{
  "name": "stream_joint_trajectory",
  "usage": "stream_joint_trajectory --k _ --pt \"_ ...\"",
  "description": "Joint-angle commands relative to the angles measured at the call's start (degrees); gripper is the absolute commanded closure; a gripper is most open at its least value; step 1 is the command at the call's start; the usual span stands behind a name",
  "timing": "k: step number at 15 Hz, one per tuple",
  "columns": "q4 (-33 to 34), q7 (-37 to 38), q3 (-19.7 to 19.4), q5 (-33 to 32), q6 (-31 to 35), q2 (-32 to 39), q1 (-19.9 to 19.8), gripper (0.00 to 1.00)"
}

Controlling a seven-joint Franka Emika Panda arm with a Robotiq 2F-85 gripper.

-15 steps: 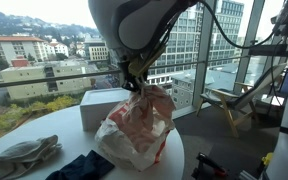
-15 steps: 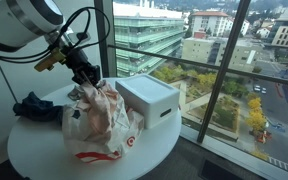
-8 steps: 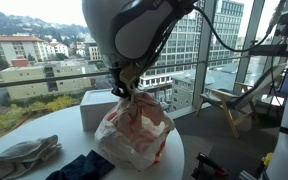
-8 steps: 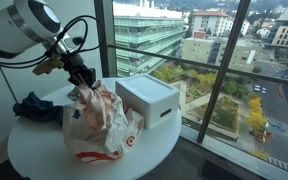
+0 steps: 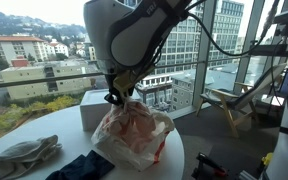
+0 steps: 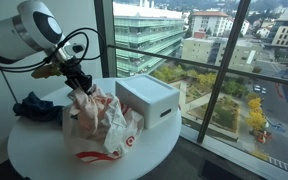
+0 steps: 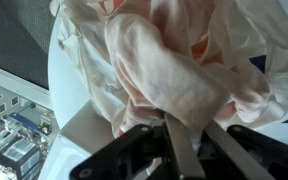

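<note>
My gripper should release the fold of pink cloth, now held above the bag's opening, down in the middle of the white plastic bag (image 5: 130,124).
A white plastic bag with red print (image 5: 134,137) sits on the round white table (image 5: 24,127), also seen in an exterior view (image 6: 102,122). My gripper (image 5: 114,97) is above the bag's opening, shut on a fold of pink cloth; it shows too in an exterior view (image 6: 81,85). In the wrist view the two fingers (image 7: 194,140) pinch the crumpled pink cloth. A white box (image 6: 149,98) stands right behind the bag, by the window.
A grey cloth (image 5: 24,155) and a dark blue cloth (image 5: 79,166) lie on the table near the bag; the dark cloth also shows in an exterior view (image 6: 32,106). Large windows surround the table. A wooden chair (image 5: 229,105) stands beside it.
My gripper has moved sideways with the pink cloth in its fingers, bringing the pink cloth along and lower, so the pink cloth hangs down into the bag's opening.
</note>
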Motion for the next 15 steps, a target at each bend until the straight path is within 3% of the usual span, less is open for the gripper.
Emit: stream_joint_trajectory --k 1,7,10,12,15 --pt "-0.6 -1.4 -0.8 5.3 0.5 1.8 0.0 0.95" --pt "-1.6 -2.4 -1.8 13.8 3.8 5.3 0.1 0.97" --pt "-1.5 0.0 -3.4 8.7 10.5 7.4 -0.8 0.96" --pt "-1.0 2.8 -5.3 1.9 16.5 9.1 -1.6 0.95" --pt "0.4 4.9 -8.6 -3.6 19.9 11.7 -2.2 0.95"
